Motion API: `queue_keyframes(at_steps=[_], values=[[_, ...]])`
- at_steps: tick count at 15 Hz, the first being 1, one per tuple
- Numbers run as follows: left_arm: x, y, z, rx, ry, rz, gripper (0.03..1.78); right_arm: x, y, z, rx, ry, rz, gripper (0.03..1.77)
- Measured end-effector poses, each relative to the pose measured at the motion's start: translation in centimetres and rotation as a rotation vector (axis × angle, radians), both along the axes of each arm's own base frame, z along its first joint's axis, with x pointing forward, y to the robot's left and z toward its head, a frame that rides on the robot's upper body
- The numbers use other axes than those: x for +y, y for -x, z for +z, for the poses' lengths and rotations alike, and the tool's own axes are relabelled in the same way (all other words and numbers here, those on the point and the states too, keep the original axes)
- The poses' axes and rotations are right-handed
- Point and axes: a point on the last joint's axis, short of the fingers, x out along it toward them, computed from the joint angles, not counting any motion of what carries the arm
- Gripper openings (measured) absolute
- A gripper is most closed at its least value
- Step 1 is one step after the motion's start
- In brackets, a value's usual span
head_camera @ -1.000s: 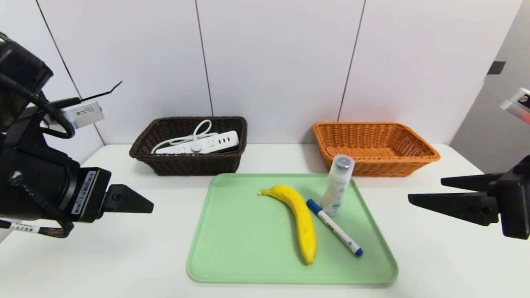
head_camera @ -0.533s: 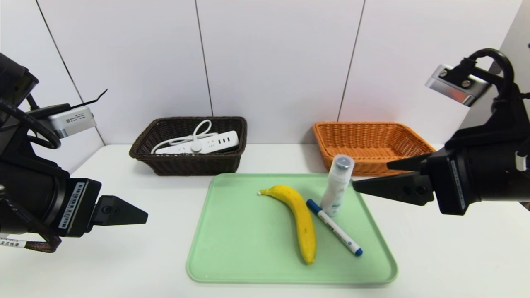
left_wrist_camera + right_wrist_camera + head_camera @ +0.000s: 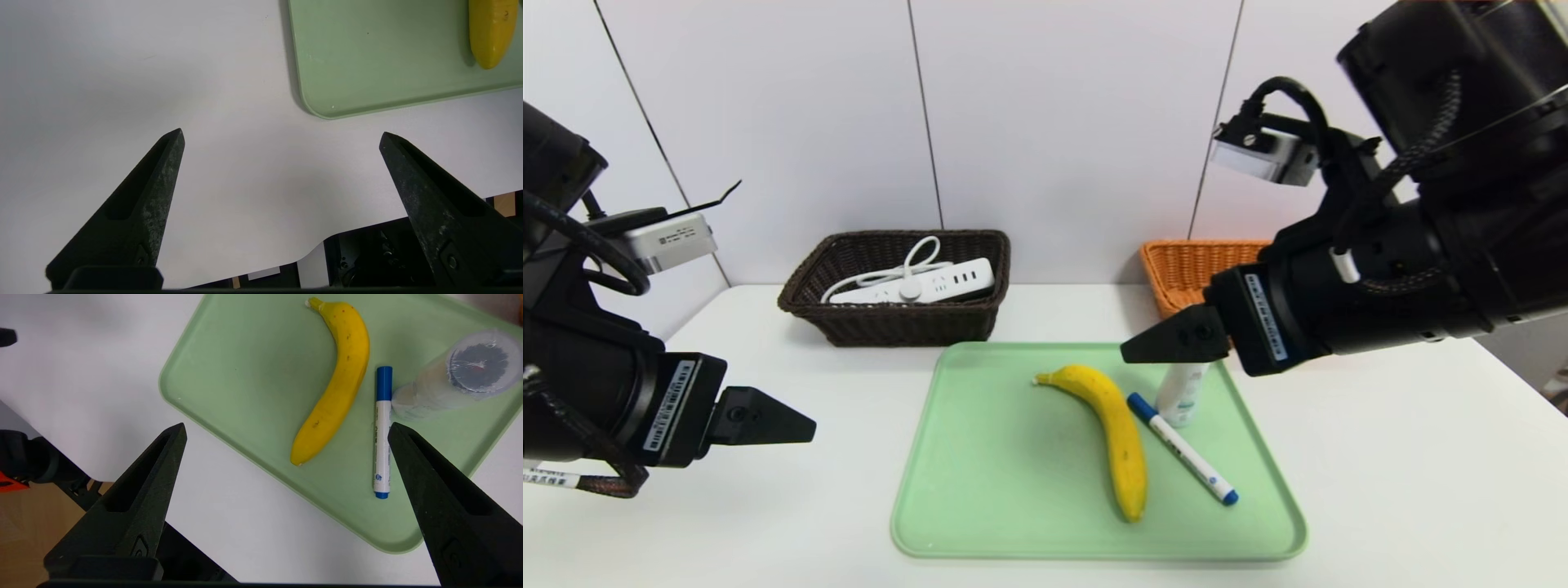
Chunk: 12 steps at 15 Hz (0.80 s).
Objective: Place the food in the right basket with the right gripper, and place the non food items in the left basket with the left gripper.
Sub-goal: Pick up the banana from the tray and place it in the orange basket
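Note:
Next, my right gripper goes to the yellow banana on the green tray and closes across the banana's middle [image 3: 1117, 430] [image 3: 342, 392].
The yellow banana [image 3: 1117, 433] [image 3: 339, 388] lies on a green tray [image 3: 947, 506] [image 3: 212, 355]. Beside it are the blue-capped white pen [image 3: 1181, 449] [image 3: 383, 428] and the upright white bottle [image 3: 1180, 398] [image 3: 449, 384]. The white power strip [image 3: 923, 286] lies in the dark brown left basket [image 3: 894, 325]. My right arm covers most of the orange right basket [image 3: 1186, 269]. My right gripper [image 3: 1129, 353] [image 3: 286, 430] hangs open above the tray's near side, close to over the banana's lower end, holding nothing. My left gripper [image 3: 807, 426] [image 3: 282, 136] stands open over bare table left of the tray.
The white table [image 3: 1380, 490] carries the tray in the middle and both baskets against the back wall [image 3: 1062, 122]. The table's near edge shows under the left gripper in the left wrist view, with the tray's corner [image 3: 327, 110] and the banana's tip [image 3: 490, 36] beyond.
My right arm has swung in from the far right to above the tray, now hiding the bottle's top and most of the orange basket. The left arm has hardly moved.

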Motion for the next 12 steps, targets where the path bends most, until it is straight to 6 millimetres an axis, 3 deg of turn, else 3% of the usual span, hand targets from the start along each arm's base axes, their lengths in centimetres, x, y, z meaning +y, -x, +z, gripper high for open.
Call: queue_keyframes(at_steps=[6, 12], values=[[-0.1, -0.1, -0.2, 0.008, -0.004, 0.002, 1.69, 3.8, -1.8, -3.3, 0.129, 0.164, -0.023, 1.7], [-0.1, -0.2, -0.3, 0.015, -0.004, 0.006, 1.69, 5.8, -2.5, -6.4, 0.219, 0.252, -0.015, 1.7]])
